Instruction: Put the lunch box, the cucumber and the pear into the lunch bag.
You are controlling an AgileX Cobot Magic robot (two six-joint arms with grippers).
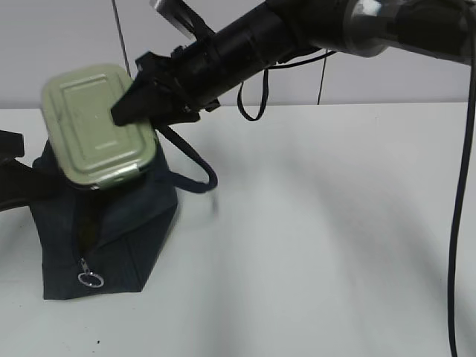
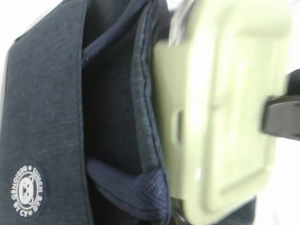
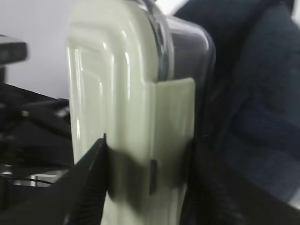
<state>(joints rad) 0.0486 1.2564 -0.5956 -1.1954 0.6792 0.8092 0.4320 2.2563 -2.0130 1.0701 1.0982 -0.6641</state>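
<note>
My right gripper will let go of the pale green lunch box inside the navy lunch bag (image 1: 125,172), between the bag's open zipper edges.
My right gripper (image 1: 130,111) reaches across to the left and is shut on the pale green lunch box (image 1: 97,126). It holds the box tilted, its lower end at the open top of the navy lunch bag (image 1: 111,238). In the right wrist view one black finger (image 3: 89,183) presses the ridged lid of the lunch box (image 3: 117,93), and the bag (image 3: 253,103) lies right behind it. The left wrist view shows the bag's open mouth (image 2: 117,108) with the lunch box (image 2: 225,108) at its edge. My left gripper (image 1: 9,175) reaches the bag's left top and pulls the fabric taut. The cucumber and pear are out of view.
The bag's zipper is open, with a silver ring pull (image 1: 90,280) low on its front. Its loop handle (image 1: 195,175) hangs to the right. The white table (image 1: 335,238) stretches to the right. A black cable (image 1: 455,223) hangs at the right edge.
</note>
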